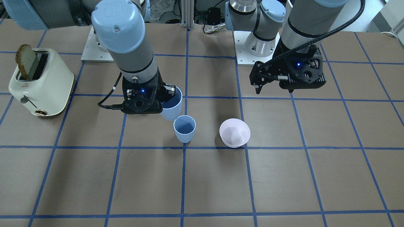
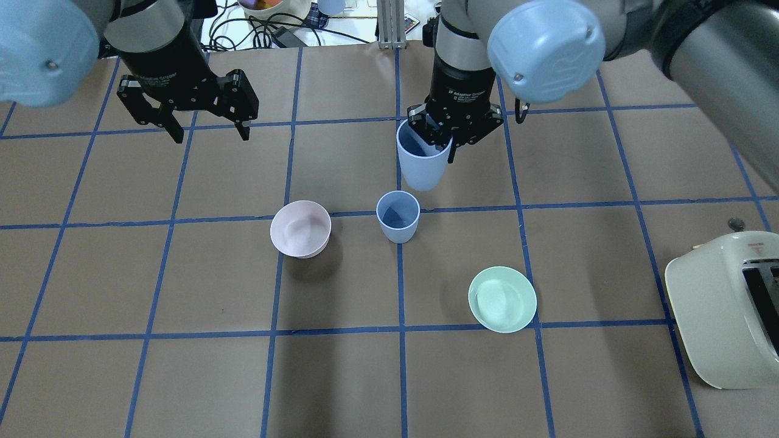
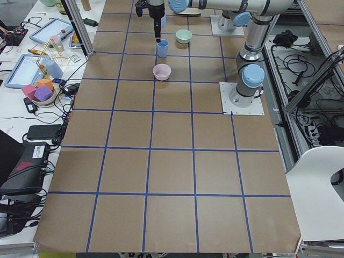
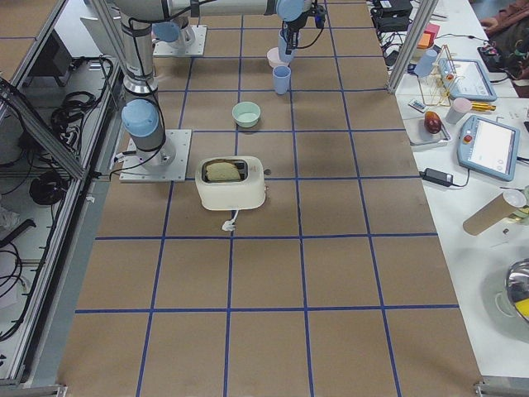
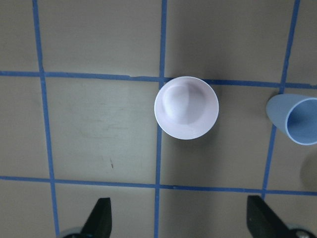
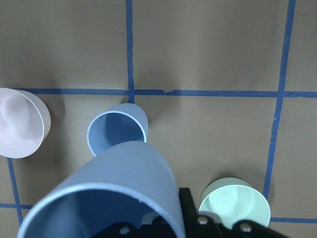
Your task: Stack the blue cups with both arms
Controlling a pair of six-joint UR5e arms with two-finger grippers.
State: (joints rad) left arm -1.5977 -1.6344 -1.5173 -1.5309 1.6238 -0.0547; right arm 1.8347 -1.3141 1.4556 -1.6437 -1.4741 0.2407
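Note:
The blue cup in my right gripper, now lifted off the table, will be released inside the blue cup standing upright on the table (image 1: 184,124) (image 6: 118,130).
My right gripper (image 2: 435,137) is shut on the rim of one blue cup (image 2: 420,161) and holds it upright, lifted off the table. One finger is inside the rim and one outside. The other blue cup (image 2: 398,216) stands upright on the table just beside and below the held one. In the right wrist view the held cup (image 6: 109,198) fills the lower left, with the standing cup (image 6: 117,134) beyond it. My left gripper (image 2: 210,128) hangs open and empty above the table, with the pink bowl (image 5: 186,107) below it.
A pale pink bowl (image 2: 300,229) sits left of the standing cup. A mint-green bowl (image 2: 502,299) sits to its lower right. A cream toaster (image 1: 41,83) with a bread slice (image 1: 26,61) stands at my right end of the table.

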